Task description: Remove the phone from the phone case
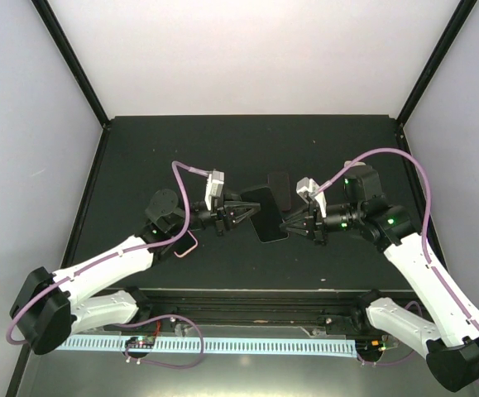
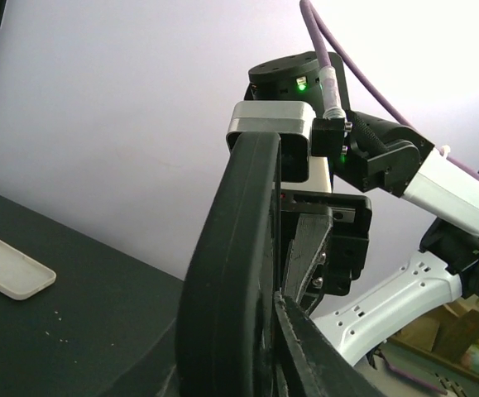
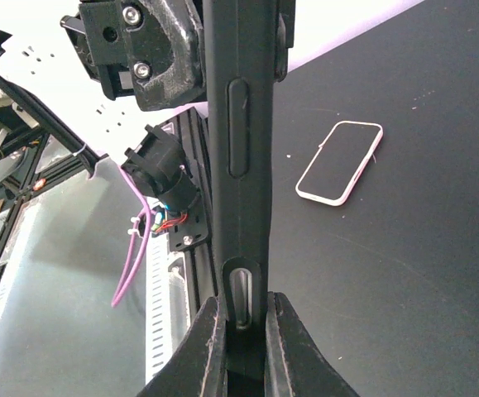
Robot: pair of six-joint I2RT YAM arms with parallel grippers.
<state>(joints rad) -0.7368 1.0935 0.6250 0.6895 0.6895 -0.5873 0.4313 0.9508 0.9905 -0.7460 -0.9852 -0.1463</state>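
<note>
My right gripper holds the phone case's side at the switch cutout, short of its corner; I need to open it and take the phone case's near corner [image 1: 285, 237] first.
A black phone case [image 1: 264, 217] with the phone in it hangs edge-up above the table [image 1: 140, 157] between both grippers. My left gripper [image 1: 241, 213] is shut on its left end. In the left wrist view the case's rounded edge [image 2: 231, 273] fills the middle, one fingertip [image 2: 304, 331] presses its side, and the other finger is hidden behind it. My right gripper [image 3: 243, 331] is shut on the opposite end, its fingers clamping the case's side [image 3: 239, 124] at the switch cutout. Whether the phone has shifted inside the case I cannot tell.
A second handset or case with a white rim [image 3: 339, 163] lies flat on the dark table to the left of the held one, and a different case is visible as a white slab [image 2: 11, 265] in the left wrist view. Purple cables [image 1: 185, 178] loop from both arms. A white slotted rail [image 1: 222, 343] runs along the near edge.
</note>
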